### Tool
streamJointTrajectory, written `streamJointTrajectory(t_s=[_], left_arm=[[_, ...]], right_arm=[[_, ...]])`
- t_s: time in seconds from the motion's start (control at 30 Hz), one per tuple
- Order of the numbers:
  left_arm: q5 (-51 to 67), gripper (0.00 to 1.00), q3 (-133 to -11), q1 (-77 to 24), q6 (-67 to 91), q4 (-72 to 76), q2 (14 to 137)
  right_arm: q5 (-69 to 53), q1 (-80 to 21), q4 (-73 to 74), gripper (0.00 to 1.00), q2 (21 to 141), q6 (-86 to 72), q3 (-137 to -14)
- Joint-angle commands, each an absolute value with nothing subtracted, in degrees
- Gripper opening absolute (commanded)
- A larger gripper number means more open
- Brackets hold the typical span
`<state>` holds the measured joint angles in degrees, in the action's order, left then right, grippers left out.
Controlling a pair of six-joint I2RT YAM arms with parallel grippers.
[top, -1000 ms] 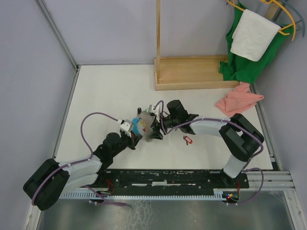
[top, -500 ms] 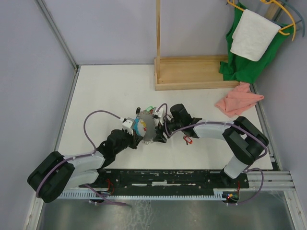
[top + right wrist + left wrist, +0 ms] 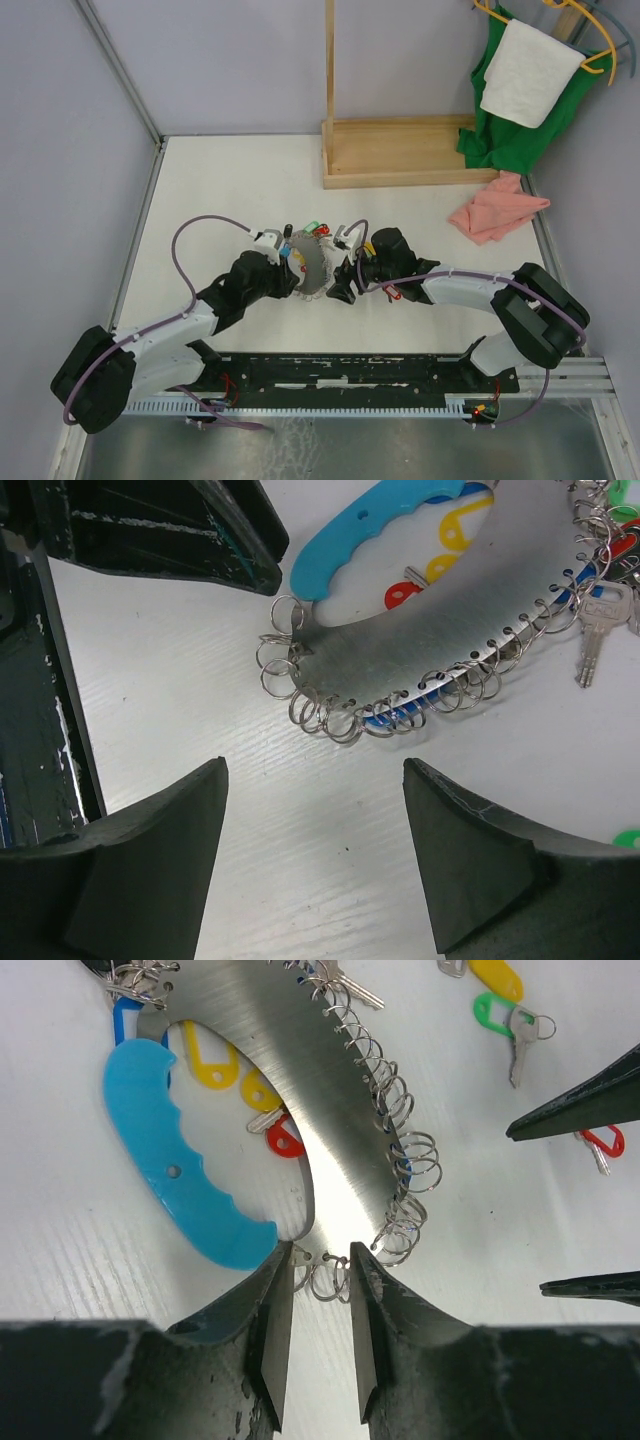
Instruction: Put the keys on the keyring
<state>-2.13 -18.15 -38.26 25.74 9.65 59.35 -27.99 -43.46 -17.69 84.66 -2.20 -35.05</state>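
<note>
I need to shift my left gripper's open fingers, as they straddle several small rings at the plate's narrow end, and pinch the end ring (image 3: 303,1258) beside the light-blue grip.
The keyring (image 3: 305,265) lies on the table: a grey metal plate (image 3: 300,1090) with a light-blue grip (image 3: 170,1160), edged with many small rings. It also shows in the right wrist view (image 3: 430,630). My left gripper (image 3: 320,1255) has its jaws close together on the plate's narrow end. My right gripper (image 3: 312,770) is wide open and empty, just right of the keyring (image 3: 340,280). Loose keys lie nearby: red tag (image 3: 603,1143) between the right fingers (image 3: 580,1110), green tag (image 3: 505,1020) and yellow tag (image 3: 495,975). The red key also shows in the top view (image 3: 392,293).
A wooden stand (image 3: 400,150) is at the back. A pink cloth (image 3: 495,210) lies at the right edge. A green cloth with a white towel (image 3: 525,75) hangs at the back right. Purple cables loop over both arms.
The keyring has come down flat onto the table. My left arm has swung forward and to the right. My right gripper has drawn back from the keyring to the right.
</note>
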Motion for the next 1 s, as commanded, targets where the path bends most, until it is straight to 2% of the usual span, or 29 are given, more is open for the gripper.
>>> streamJointTrajectory(t_s=[0.0, 0.37, 0.7, 0.97], left_arm=[[-4.7, 0.37, -23.2, -39.2, 29.4, -0.7, 59.1], [-7.8, 0.37, -25.6, -39.7, 33.9, -4.7, 65.2], [3.6, 0.37, -24.4, -33.7, 32.9, 0.5, 69.1], [9.0, 0.32, -23.9, -32.1, 33.4, 3.6, 70.8]], right_arm=[[-26.9, -43.8, -22.0, 0.79, 82.8, -4.8, -34.8], [-26.5, -43.9, -22.6, 0.79, 82.2, -5.3, -34.5], [-26.4, -44.2, -21.9, 0.79, 82.1, -4.7, -34.6], [-26.4, -44.3, -21.5, 0.79, 82.1, -4.4, -34.8]])
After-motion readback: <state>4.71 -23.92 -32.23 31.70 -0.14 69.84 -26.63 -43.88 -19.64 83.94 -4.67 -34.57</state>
